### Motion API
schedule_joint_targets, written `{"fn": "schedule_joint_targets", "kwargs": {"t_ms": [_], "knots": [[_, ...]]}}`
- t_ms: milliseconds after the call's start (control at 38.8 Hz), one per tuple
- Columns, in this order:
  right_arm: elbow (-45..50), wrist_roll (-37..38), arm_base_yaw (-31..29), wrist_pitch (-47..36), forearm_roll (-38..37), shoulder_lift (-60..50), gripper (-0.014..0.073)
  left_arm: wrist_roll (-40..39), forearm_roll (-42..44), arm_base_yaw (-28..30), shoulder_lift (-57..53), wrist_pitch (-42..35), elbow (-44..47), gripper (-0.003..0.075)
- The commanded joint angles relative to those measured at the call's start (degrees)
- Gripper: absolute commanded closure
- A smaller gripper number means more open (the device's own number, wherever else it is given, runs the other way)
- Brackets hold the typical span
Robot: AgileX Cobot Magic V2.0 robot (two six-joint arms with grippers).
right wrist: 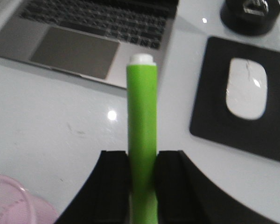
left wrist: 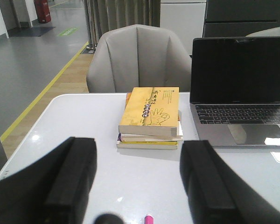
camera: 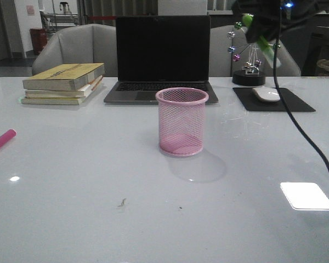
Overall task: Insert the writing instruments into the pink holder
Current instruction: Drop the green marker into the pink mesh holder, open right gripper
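Observation:
Next, my right gripper lets go of the bright green pen inside the empty pink wire-mesh holder (camera: 180, 114) (right wrist: 8, 207), which stands in front of the laptop.
The pink wire-mesh holder (camera: 181, 121) stands upright and empty at the table's middle; a piece of its rim (right wrist: 9, 200) shows in the right wrist view. My right gripper (camera: 261, 33) hangs high at the back right, shut on the bright green pen (right wrist: 142, 135), which pokes out past the fingers (right wrist: 170, 186) with its pale end forward. The pink-magenta pen (camera: 1, 142) lies flat at the table's left edge; its tip (left wrist: 149, 219) shows in the left wrist view. My left gripper (left wrist: 137, 186) is open above the table near that tip, holding nothing.
A stack of books (camera: 64, 82) lies back left, an open laptop (camera: 162, 57) behind the holder. At back right are a black mouse pad (camera: 273, 99) with a white mouse (camera: 266, 93) and a ball pendulum toy (camera: 248, 68). A black cable (camera: 312, 148) hangs down on the right.

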Motion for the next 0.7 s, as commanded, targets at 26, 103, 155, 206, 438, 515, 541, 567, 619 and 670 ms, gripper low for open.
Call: {"fn": "schedule_joint_targets", "kwargs": {"t_ms": [26,103,155,206,438,515,541,567,619,670], "knots": [[-1.3,-0.6,4.1,-13.5,-0.4,-4.1,0.0526,-0.1,-0.5,-0.2,-0.3,-5.4,-2.1,0.0262],[1.0,-0.6,7.1,-23.6,-0.4,-4.1,0.0536,-0.1,-0.5,-0.2,-0.3,-5.4,-2.1,0.0262],[3.7,-0.6,8.6,-28.7,-0.4,-4.1,0.0536,-0.1,-0.5,-0.2,-0.3,-5.4,-2.1,0.0262],[7.2,-0.6,9.9,-33.8,-0.4,-4.1,0.0536,-0.1,-0.5,-0.2,-0.3,-5.4,-2.1,0.0262],[19.6,2.8,14.5,-56.8,-1.9,0.5,0.0536,-0.1,-0.5,-0.2,-0.3,-5.4,-2.1,0.0262],[19.9,2.8,15.4,-58.0,-3.5,2.5,0.0536,-0.1,-0.5,-0.2,-0.3,-5.4,-2.1,0.0262],[19.9,2.8,15.4,-58.3,-3.5,3.3,0.0536,-0.1,-0.5,-0.2,-0.3,-5.4,-2.1,0.0262],[19.9,2.8,15.4,-58.6,-3.5,3.8,0.0536,-0.1,-0.5,-0.2,-0.3,-5.4,-2.1,0.0262],[19.9,2.8,15.4,-58.7,-3.5,4.4,0.0536,-0.1,-0.5,-0.2,-0.3,-5.4,-2.1,0.0262],[20.0,2.8,15.4,-58.6,-3.5,5.1,0.0536,-0.1,-0.5,-0.2,-0.3,-5.4,-2.1,0.0262]]}}
